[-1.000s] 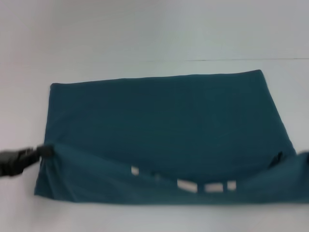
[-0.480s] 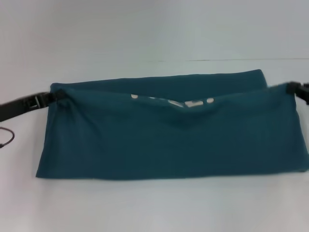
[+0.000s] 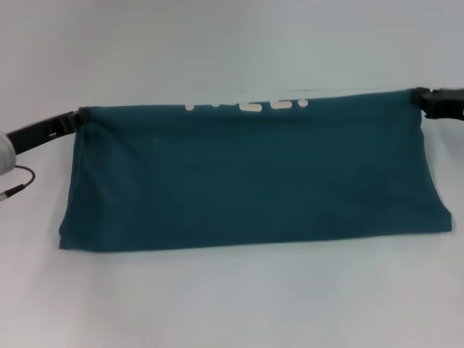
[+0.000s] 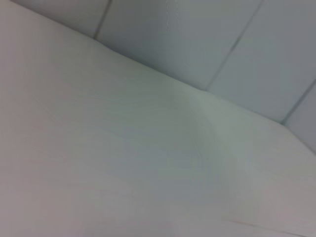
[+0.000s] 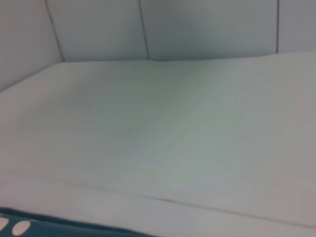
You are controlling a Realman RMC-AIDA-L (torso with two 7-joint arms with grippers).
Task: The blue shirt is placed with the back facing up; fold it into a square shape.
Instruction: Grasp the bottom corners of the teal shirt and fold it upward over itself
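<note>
My right gripper needs to let go of the upper layer's corner on the far edge of the blue shirt, a little nearer the cream lettering [image 3: 376, 97].
The blue shirt [image 3: 246, 181] lies on the white table as a wide band, folded over itself. Its upper layer is stretched taut between my two grippers. Bits of cream lettering [image 3: 246, 105] show along its far edge. My left gripper [image 3: 78, 116] is shut on the far left corner of that layer. At the far right corner my right gripper [image 3: 420, 98] is shut on the cloth. In the right wrist view only a thin strip of the blue shirt [image 5: 54, 230] with cream marks shows. The left wrist view holds no shirt and no fingers.
The white table [image 3: 232, 304] runs all around the shirt. A thin dark cable [image 3: 18, 181] loops by the left arm. Tiled wall [image 5: 197, 24] stands behind the table's far edge.
Both grippers have carried the shirt's near edge up and over to the far edge. The lettering has moved from near to far, and the shirt now lies somewhat less deep.
</note>
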